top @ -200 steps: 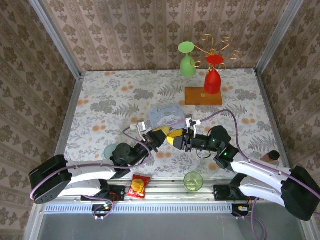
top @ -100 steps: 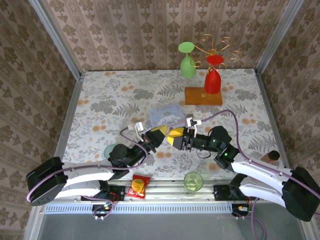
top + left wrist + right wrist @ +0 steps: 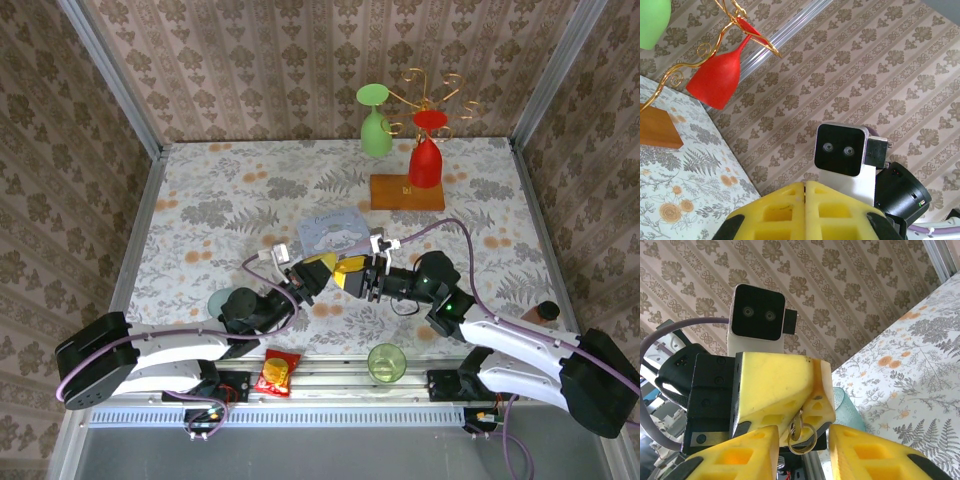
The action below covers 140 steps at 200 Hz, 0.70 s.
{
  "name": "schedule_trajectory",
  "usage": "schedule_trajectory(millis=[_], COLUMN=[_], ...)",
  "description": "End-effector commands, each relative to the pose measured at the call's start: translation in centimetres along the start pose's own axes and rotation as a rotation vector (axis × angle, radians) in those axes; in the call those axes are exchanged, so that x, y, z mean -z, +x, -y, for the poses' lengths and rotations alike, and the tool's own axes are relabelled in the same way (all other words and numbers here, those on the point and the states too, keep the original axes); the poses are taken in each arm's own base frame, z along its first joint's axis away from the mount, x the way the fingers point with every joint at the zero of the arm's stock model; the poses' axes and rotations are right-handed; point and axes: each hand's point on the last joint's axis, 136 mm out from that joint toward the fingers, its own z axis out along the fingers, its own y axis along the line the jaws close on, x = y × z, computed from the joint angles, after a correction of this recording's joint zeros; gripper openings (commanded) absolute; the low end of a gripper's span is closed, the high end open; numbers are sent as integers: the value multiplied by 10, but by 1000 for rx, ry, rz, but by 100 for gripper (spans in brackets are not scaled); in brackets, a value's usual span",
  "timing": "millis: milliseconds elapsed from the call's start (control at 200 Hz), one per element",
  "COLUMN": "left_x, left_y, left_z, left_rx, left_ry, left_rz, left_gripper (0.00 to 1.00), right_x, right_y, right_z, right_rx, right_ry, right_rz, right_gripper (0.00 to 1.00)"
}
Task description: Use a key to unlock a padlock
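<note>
Next, I pinch the ring end (image 3: 803, 442) with my right gripper while my left gripper opens and shifts its hold, because the brass key hangs slanted from my left gripper's fingers.
Above the table's near middle, my left gripper (image 3: 318, 266) and right gripper (image 3: 351, 273) meet tip to tip. The left gripper (image 3: 805, 184) is shut, its yellow fingers (image 3: 785, 390) pressed together. A small brass key (image 3: 800, 424) with a gold ring (image 3: 803, 437) hangs out from between them. My right gripper (image 3: 803, 440) is open, one finger on each side of the ring without touching it. The padlock is hidden from all views.
A pale blue cartoon tin (image 3: 335, 230) lies just behind the grippers. At the back stands a wooden base (image 3: 407, 192) with a gold rack holding a red glass (image 3: 425, 160) and a green glass (image 3: 375, 125). A teal cup (image 3: 220, 300), a snack packet (image 3: 278, 372) and a green cup (image 3: 385, 362) sit near the front edge.
The right gripper's fingers spread wider, then narrowed again around the hanging ring. Both arms stayed almost in place, the left one shifting only slightly.
</note>
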Motion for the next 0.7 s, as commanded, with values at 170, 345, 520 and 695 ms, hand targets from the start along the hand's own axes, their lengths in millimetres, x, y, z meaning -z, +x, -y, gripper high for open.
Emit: schedule_trajectory(millis=[170,345,520,695], left_x=[4,8,9,13], left_y=[3,-2,0,1], left_z=[-3,-4,-7,-17], left_rx=[47,23,8,4], left_ry=[2,-8,-17,-39], left_rz=[10,31,22,19], left_gripper=[0,0,3,23], right_x=[-6,-3,4,12], right_y=[-18,-10,1,12], right_z=[-20,-14,-7,-1], right_rx=[46,38,39,35], right_ry=[-82,-57,-12,23], right_rz=[40,20,-19,-56], right_gripper=[17,8,1,0])
